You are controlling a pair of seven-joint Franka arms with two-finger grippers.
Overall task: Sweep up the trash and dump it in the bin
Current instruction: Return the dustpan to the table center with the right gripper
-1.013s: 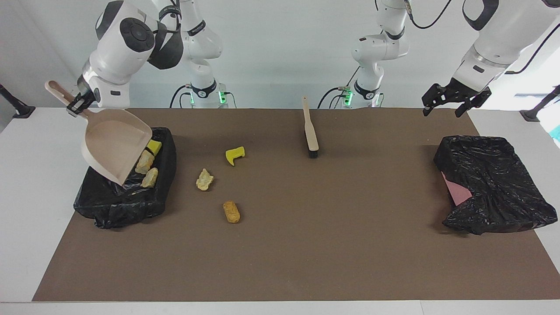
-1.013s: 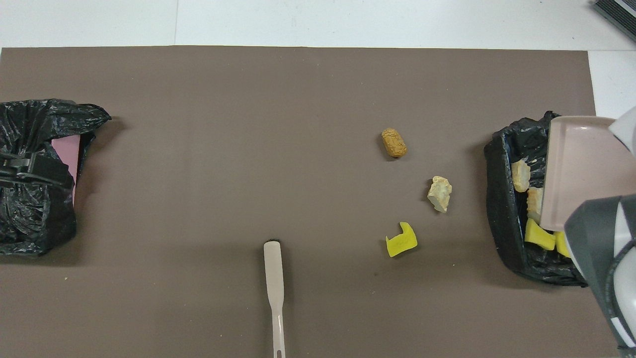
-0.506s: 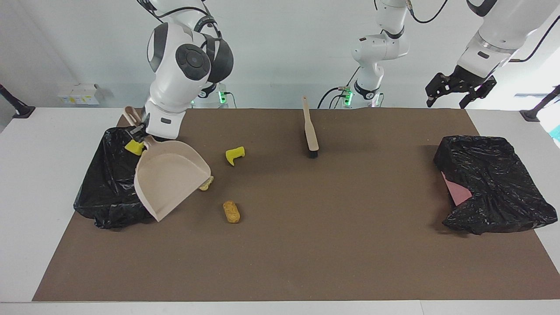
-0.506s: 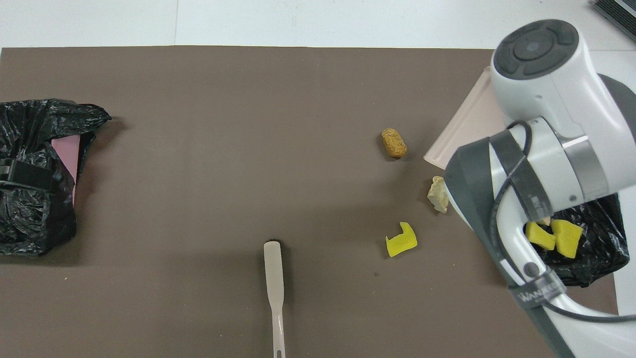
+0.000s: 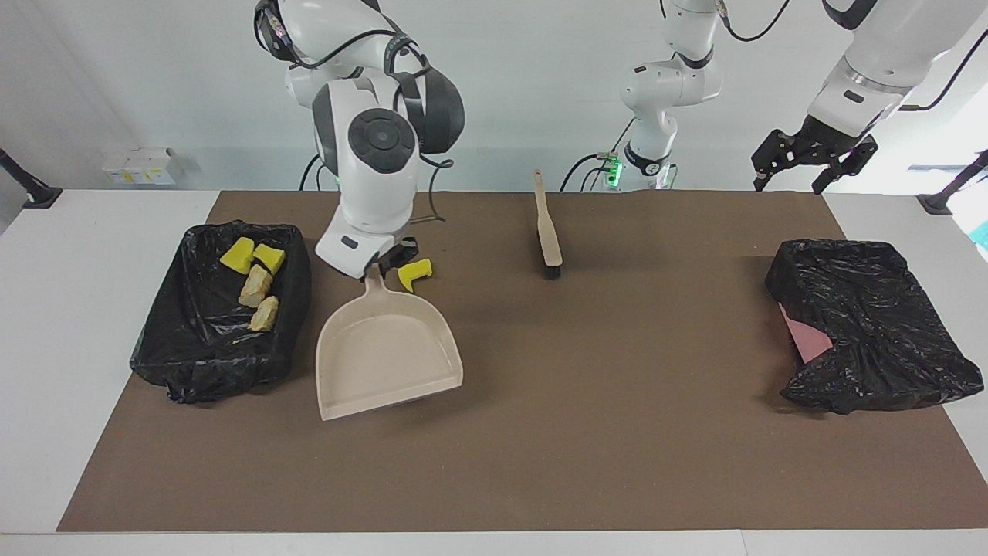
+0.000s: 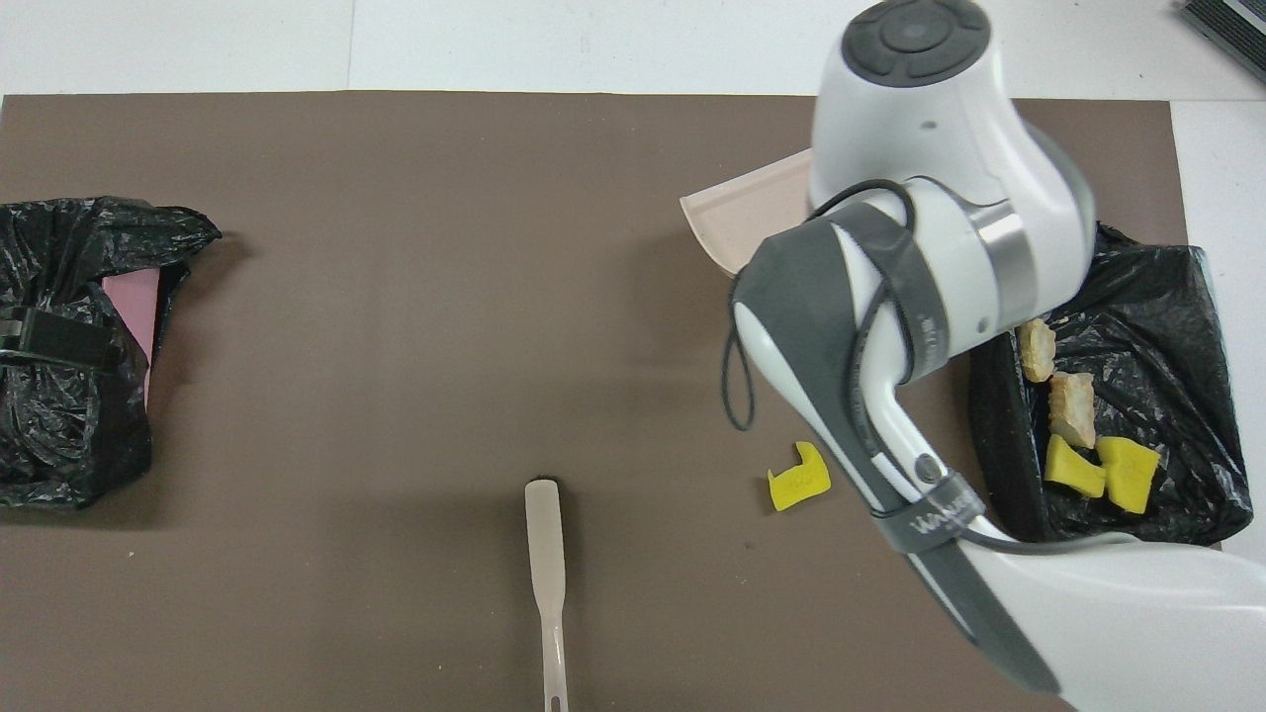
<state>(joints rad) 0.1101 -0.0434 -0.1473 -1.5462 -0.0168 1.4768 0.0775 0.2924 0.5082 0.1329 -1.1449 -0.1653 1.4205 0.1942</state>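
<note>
Next, I set the beige dustpan on the brown mat (image 6: 546, 318) just beyond the brush's black bristles with my right gripper.
My right gripper (image 5: 384, 267) is shut on the handle of the beige dustpan (image 5: 386, 351), which sits low over the mat beside the bin (image 5: 177, 363), its open lip pointing away from the robots. In the overhead view the right arm hides all of the dustpan (image 6: 752, 213) but one corner. The bin, lined with a black bag, holds trash: two yellow chunks (image 5: 238, 255) and two beige lumps (image 5: 255, 286). One loose yellow chunk (image 5: 414, 272) lies next to the handle. My left gripper (image 5: 787, 181) hangs open and empty in the air at the left arm's end.
A beige brush (image 5: 548, 232) with black bristles lies on the brown mat (image 5: 617, 432), its handle toward the robots. A second bin (image 5: 864, 324), wrapped in a black bag with pink showing, stands at the left arm's end.
The right arm swung the dustpan from its tilt over the bin out onto the mat, where it now covers the spot of the loose beige and orange-brown lumps. The left gripper rose a little.
</note>
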